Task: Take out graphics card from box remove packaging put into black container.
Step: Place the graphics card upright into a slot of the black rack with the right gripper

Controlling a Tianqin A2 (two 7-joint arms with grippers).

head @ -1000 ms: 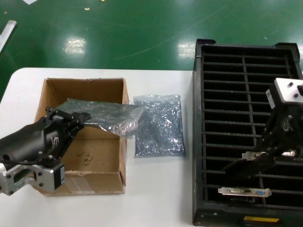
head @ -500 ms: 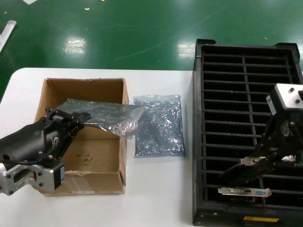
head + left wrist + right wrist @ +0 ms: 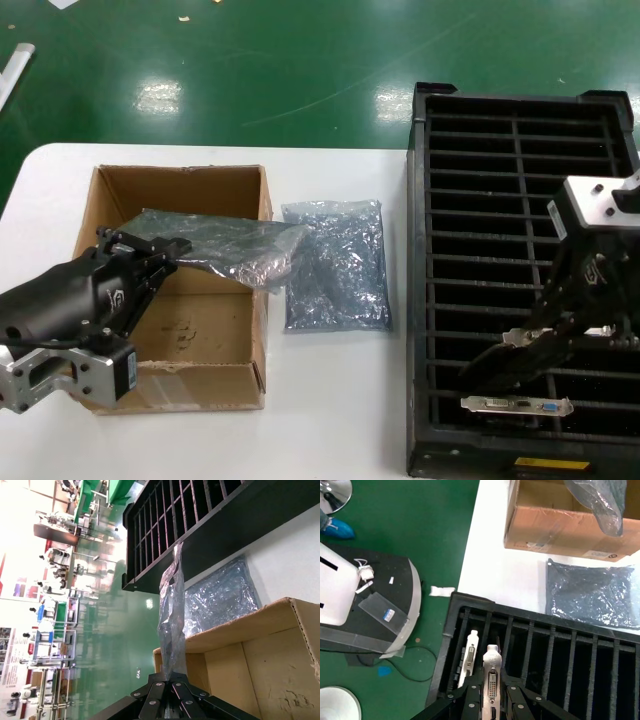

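Note:
My right gripper is going to release its graphics card, held low over the front rows now, in the slot (image 3: 501,373) (image 3: 491,665) directly behind the standing graphics card in the black container.
My right gripper (image 3: 500,362) (image 3: 492,690) is shut on the silver end bracket of a graphics card (image 3: 492,672), held low over the front rows of the black container (image 3: 520,150) (image 3: 555,635). A second graphics card (image 3: 516,405) (image 3: 470,656) stands in the frontmost slot beside it. My left gripper (image 3: 160,250) (image 3: 172,679) is shut on one end of the packaging (image 3: 225,245) (image 3: 171,615), a crinkly grey-blue bag stretched over the brown box (image 3: 110,190) (image 3: 250,655) and past its right wall. That bag is empty.
A second grey-blue bag (image 3: 335,265) (image 3: 592,595) lies flat on the white table (image 3: 330,420) between the box and the black container. Green floor lies beyond the table's far edge.
My right gripper has shifted a little to the left and lower over the container's front rows with the card. The left gripper and its bag have stayed put.

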